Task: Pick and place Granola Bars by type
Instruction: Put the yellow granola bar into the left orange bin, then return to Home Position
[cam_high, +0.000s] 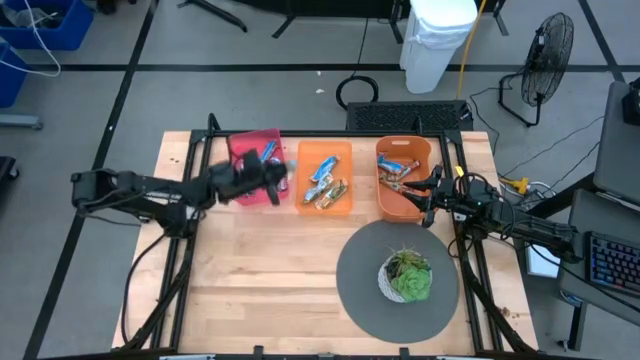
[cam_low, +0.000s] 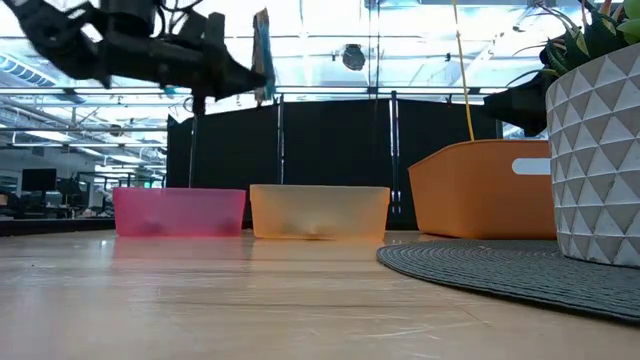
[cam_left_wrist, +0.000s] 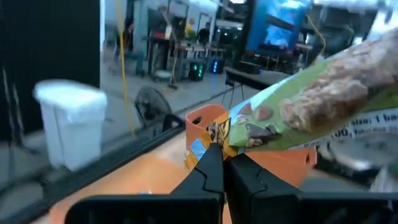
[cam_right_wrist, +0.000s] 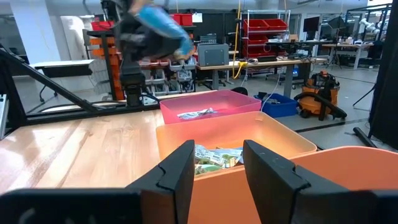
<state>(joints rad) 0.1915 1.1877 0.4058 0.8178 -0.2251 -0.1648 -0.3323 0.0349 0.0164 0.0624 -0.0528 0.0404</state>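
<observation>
Next, my left gripper sets the green bar down and lets it go on top of the bars at the light orange bin's near end (cam_high: 336, 191). The green bar still hangs above the pink bin's wall.
My left gripper (cam_high: 276, 181) hangs above the right wall of the pink bin (cam_high: 240, 150) and is shut on a granola bar (cam_left_wrist: 311, 102) in a green wrapper. The same bar shows as a bluish upright strip (cam_low: 262, 55) in the low view. Blue-wrapped bars (cam_high: 268, 155) lie in the pink bin. Several bars (cam_high: 325, 185) lie in the light orange bin (cam_high: 345, 150). More bars (cam_high: 398, 170) lie in the darker orange bin (cam_high: 395, 208). My right gripper (cam_right_wrist: 217, 168) stands open and level at that bin's right rim, with nothing between its fingers. My left gripper pinches the green bar by one end of its wrapper (cam_left_wrist: 225, 140) between its two fingertips. The fingers point level toward the table's right. The bar sticks up and away from the fingertips, tilted, and is lifted clear of the bins.
A potted plant (cam_high: 408, 276) in a white faceted pot stands on a round grey mat (cam_high: 360, 290) at the near right. The three bins sit in a row along the table's far side. Bare wood lies in the near left part (cam_high: 250, 290).
</observation>
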